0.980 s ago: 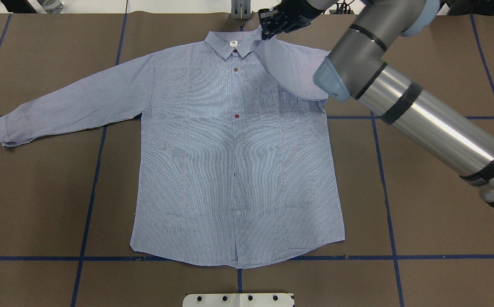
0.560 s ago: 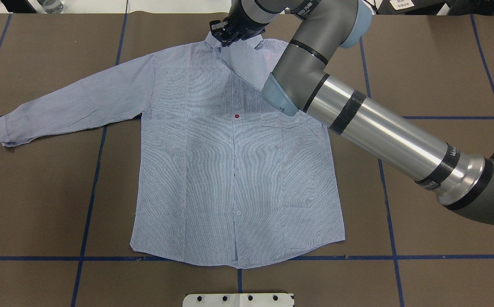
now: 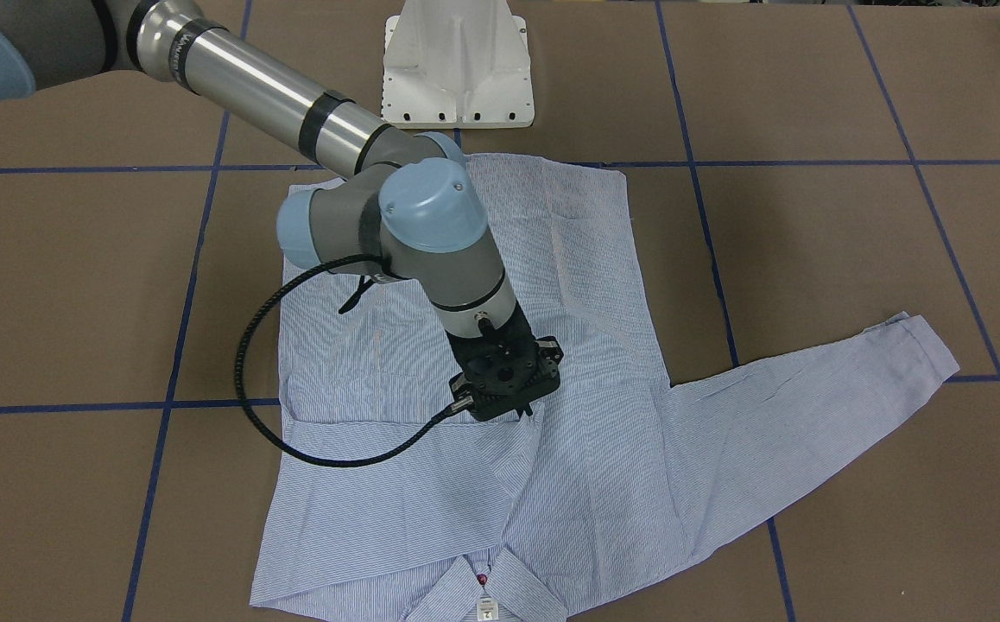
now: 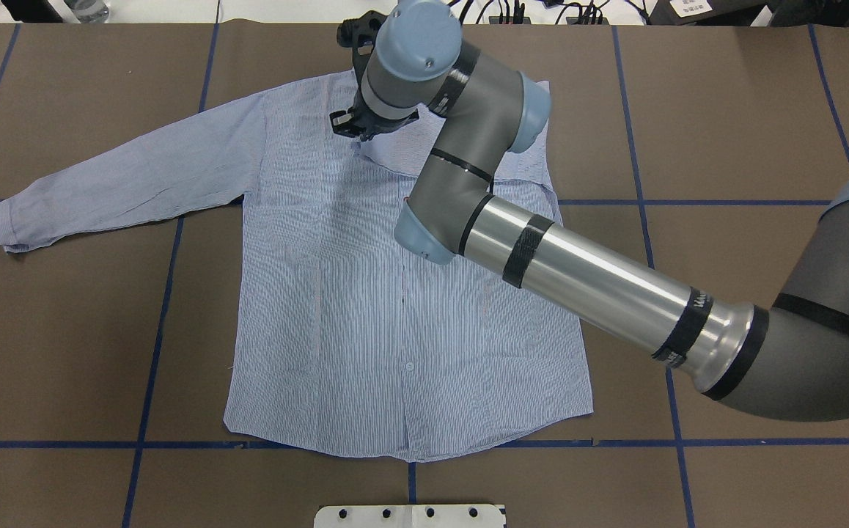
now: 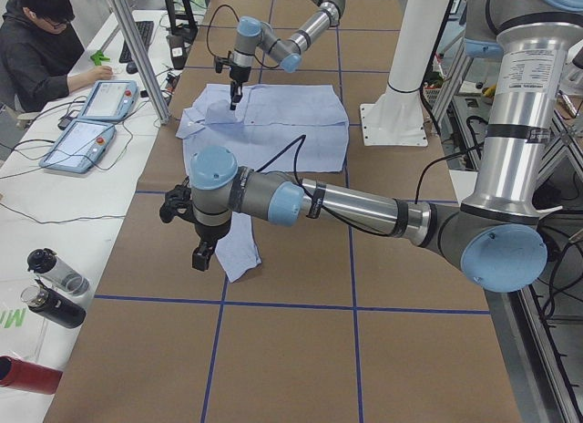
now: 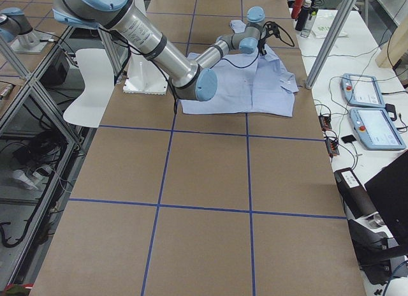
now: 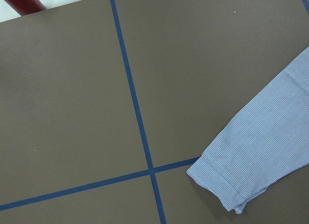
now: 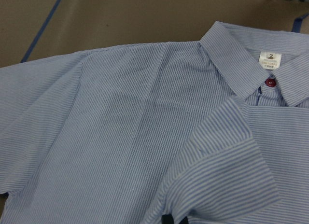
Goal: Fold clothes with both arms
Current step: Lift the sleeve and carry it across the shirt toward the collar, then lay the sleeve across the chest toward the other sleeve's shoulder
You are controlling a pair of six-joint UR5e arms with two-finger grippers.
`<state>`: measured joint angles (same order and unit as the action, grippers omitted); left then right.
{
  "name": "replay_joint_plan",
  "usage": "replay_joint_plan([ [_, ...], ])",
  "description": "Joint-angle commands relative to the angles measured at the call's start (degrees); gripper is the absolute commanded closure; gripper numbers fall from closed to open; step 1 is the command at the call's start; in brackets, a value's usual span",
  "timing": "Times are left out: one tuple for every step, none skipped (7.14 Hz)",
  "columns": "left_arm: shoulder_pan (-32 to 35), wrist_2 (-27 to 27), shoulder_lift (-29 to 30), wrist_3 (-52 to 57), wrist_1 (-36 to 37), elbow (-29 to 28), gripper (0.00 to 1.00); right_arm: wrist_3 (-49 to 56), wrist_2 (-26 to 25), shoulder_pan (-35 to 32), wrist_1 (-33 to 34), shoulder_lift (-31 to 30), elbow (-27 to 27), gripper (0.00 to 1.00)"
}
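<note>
The cuff folds back over the sleeve below the collar, so my right gripper needs to let it go, back away and take the cuff's loose edge [image 8: 264, 163] to open the fold.
The striped blue-and-white shirt [image 4: 366, 308] lies front-up on the brown table, collar at the far side. My right gripper [image 4: 355, 136] is shut on the cuff [image 8: 227, 185] of the shirt's right sleeve. It holds the cuff just above the chest, below the collar [image 8: 246, 64], so the sleeve is folded across the front [image 3: 396, 449]. The left sleeve [image 4: 124, 176] lies stretched out flat, and its cuff [image 7: 231, 180] shows in the left wrist view. My left gripper [image 5: 200, 257] hovers near that cuff, and I cannot tell whether it is open or shut.
The white pedestal base [image 3: 457, 69] stands at the robot's side of the table. Blue tape lines [image 4: 153, 330] cross the brown surface. Bottles [image 5: 55, 286] stand past the table's far edge, towards the left. An operator [image 5: 41, 40] sits at the tablets [image 5: 96, 122] on the far side.
My right gripper has carried the right sleeve from the far right of the collar leftward and towards the chest. The arm now covers the collar in the overhead view.
</note>
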<state>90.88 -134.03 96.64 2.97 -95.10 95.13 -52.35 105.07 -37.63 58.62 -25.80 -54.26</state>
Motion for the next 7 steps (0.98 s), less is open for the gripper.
replay_joint_plan([
  [0.0, 0.0, 0.04, 0.11, 0.0, -0.03, 0.0, 0.14, -5.9, 3.69, -0.18, 3.89, 7.81, 1.0],
  [0.09, 0.0, 0.04, 0.11, 0.0, -0.03, 0.0, 0.14, -7.15, 4.22, -0.18, 5.3, 9.5, 1.0],
  [0.18, 0.0, 0.04, 0.02, 0.0, -0.03, 0.0, 0.14, -7.86, 4.23, -0.09, 5.84, 9.52, 0.64],
  [0.18, 0.0, 0.13, 0.02, 0.0, -0.29, 0.0, 0.14, -12.74, 5.88, 0.09, 7.15, 9.61, 0.01],
  [0.18, 0.0, 0.48, 0.02, 0.0, -1.16, 0.0, 0.23, -16.0, 7.2, 0.26, 7.51, 9.61, 0.0],
  [0.26, 0.0, 0.57, 0.02, -0.09, -1.43, 0.0, 0.23, -16.21, 7.22, 0.26, 7.52, 9.61, 0.0],
  [0.27, 0.0, 0.57, 0.02, -0.09, -1.44, 0.0, 0.23, -16.13, 7.22, 0.26, 7.43, 9.61, 0.0],
])
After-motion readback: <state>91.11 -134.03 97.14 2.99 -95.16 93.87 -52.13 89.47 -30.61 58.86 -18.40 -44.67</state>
